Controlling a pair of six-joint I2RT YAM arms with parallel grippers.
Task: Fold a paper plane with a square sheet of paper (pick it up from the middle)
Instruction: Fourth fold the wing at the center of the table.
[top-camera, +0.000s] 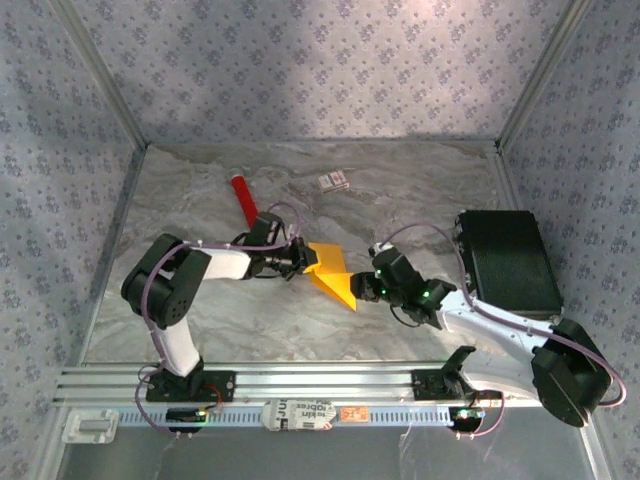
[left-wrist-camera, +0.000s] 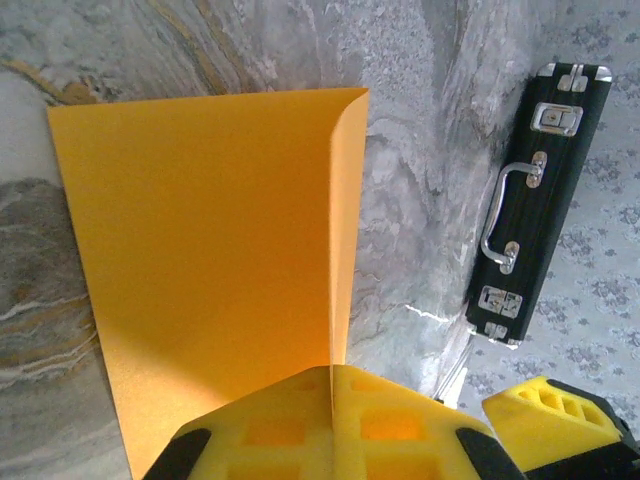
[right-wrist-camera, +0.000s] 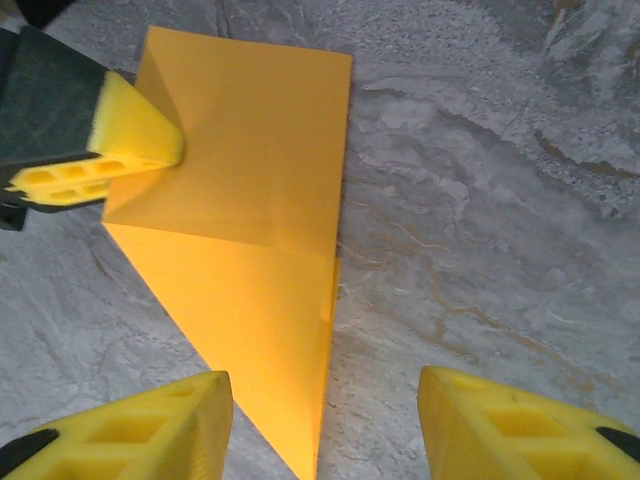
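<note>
The paper's slanting flap lies crooked to my open right gripper. Next, my right gripper swings round to the paper's near end and pinches the paper's point (top-camera: 351, 303) along the fold.
The orange-yellow sheet of paper (top-camera: 333, 275) lies mid-table, folded over with a diagonal crease, and narrows to a point at its near end. My left gripper (top-camera: 303, 259) comes in from the left and is shut on the paper's left edge. In the left wrist view the paper (left-wrist-camera: 200, 240) runs straight into the closed jaws of the left gripper (left-wrist-camera: 332, 378), with one flap standing up. My right gripper (top-camera: 366, 286) is open just right of the paper's point. In the right wrist view the paper (right-wrist-camera: 250, 220) reaches down between the right gripper's (right-wrist-camera: 325, 390) spread fingers without touching them, and the left gripper's fingers hold the paper's left edge.
A red tube (top-camera: 242, 198) lies at the back left and a small white card (top-camera: 334, 181) behind the paper. A black case (top-camera: 510, 262) with metal latches (left-wrist-camera: 530, 200) lies flat at the right. An aluminium rail (top-camera: 330, 382) runs along the near edge.
</note>
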